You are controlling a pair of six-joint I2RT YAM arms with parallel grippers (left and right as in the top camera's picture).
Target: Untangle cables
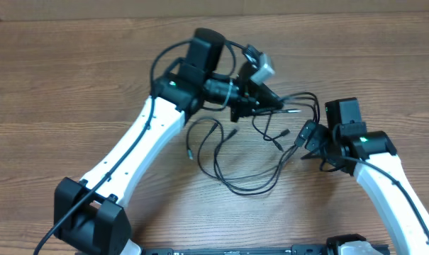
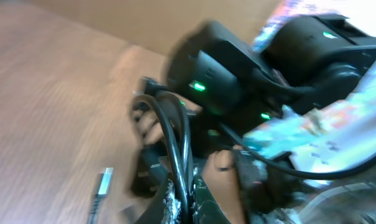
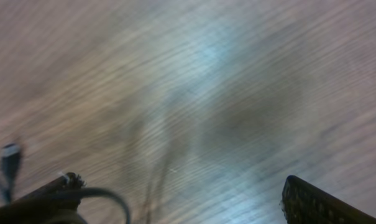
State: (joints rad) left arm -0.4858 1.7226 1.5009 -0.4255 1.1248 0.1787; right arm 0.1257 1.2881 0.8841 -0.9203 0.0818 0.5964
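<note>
Next, I grip the bunched strands [image 1: 293,148] of the black cables with my right gripper, where their big loop narrows toward my right arm.
Several thin black cables [image 1: 232,166] lie tangled in loops on the wooden table between the two arms. My left gripper [image 1: 274,101] is shut on one black cable [image 2: 175,143], which runs up out of the jaws [image 2: 184,194] in a loop. A silvery plug tip [image 2: 104,182] lies on the table to its left. My right gripper [image 1: 305,134] is at the right end of the tangle, close to the left gripper. Its fingers [image 3: 178,183] are wide open, with a black cable [image 3: 104,196] draped over the left finger and a small plug [image 3: 10,155] beside it.
The wooden table [image 1: 72,85] extends around the tangle. The right arm's black body with green lights [image 2: 219,81] sits right in front of the left gripper. The left arm's white links [image 1: 129,156] cross the table's front left.
</note>
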